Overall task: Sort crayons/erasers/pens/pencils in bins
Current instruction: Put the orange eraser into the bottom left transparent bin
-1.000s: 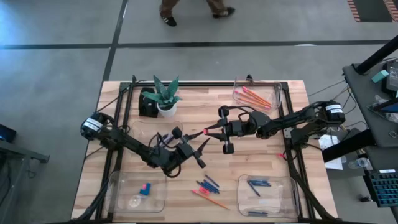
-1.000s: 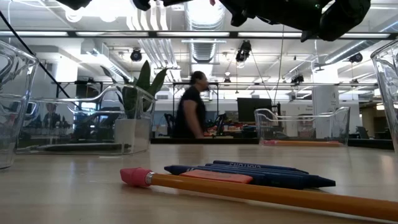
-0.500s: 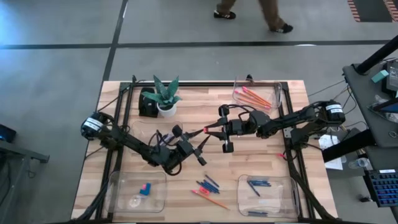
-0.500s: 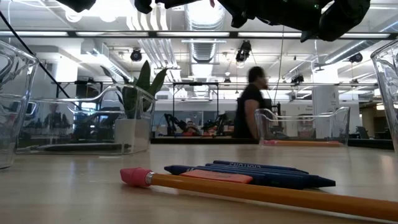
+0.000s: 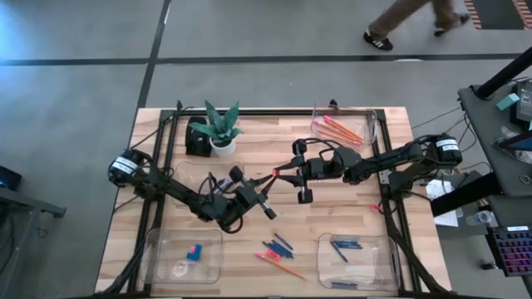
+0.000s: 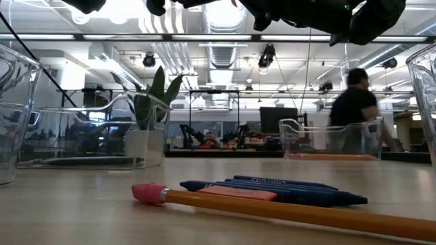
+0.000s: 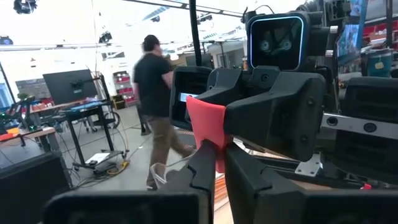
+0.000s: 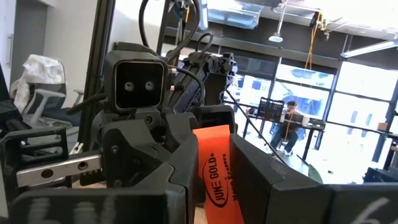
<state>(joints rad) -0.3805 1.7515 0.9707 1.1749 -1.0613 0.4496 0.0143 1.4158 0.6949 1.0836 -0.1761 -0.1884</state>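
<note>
The left gripper pinches only the eraser's end, so it should open and take the eraser deeper (image 7: 207, 124) while the right gripper holds the eraser still.
A pink-orange eraser (image 5: 274, 175) hangs above the middle of the table between my two grippers, which face each other. My right gripper (image 5: 278, 175) reaches in from the table's right and is shut on it. My left gripper (image 5: 269, 180) comes from the near left and is also shut on it. In the right wrist view the eraser (image 8: 214, 168) shows dark print. Another eraser (image 6: 238, 193) lies against blue sticks (image 6: 286, 189) beside a pencil (image 6: 300, 214). The near-left bin (image 5: 158, 266) holds erasers (image 5: 194, 252). The far-right bin (image 5: 374, 124) holds pencils (image 5: 342, 129). My left gripper pinches the eraser's end (image 7: 216, 146) that sticks out of the other gripper, between its two fingertips (image 7: 205, 165). It comes about level, slanting from the near left toward the far right. The eraser is clear of the table. My right gripper pinches the eraser's other end (image 8: 217, 186) between its two fingers (image 8: 273, 180), with the printed face showing between them. The fingers come level from the table's right. The eraser stands on edge, lifted clear of the table.
A potted plant (image 5: 220, 129) and a black box (image 5: 198, 139) stand at the far left. The near-right bin (image 5: 382, 266) holds blue sticks (image 5: 345, 247). Loose sticks (image 5: 278, 249) and a pencil (image 5: 283, 267) lie near the front edge. A person (image 6: 354, 112) walks beyond the far edge.
My left gripper's fingers, spread wide a second ago, have shut on the eraser that my right gripper holds. Neither arm has moved otherwise. The person behind the table has walked toward the right.
</note>
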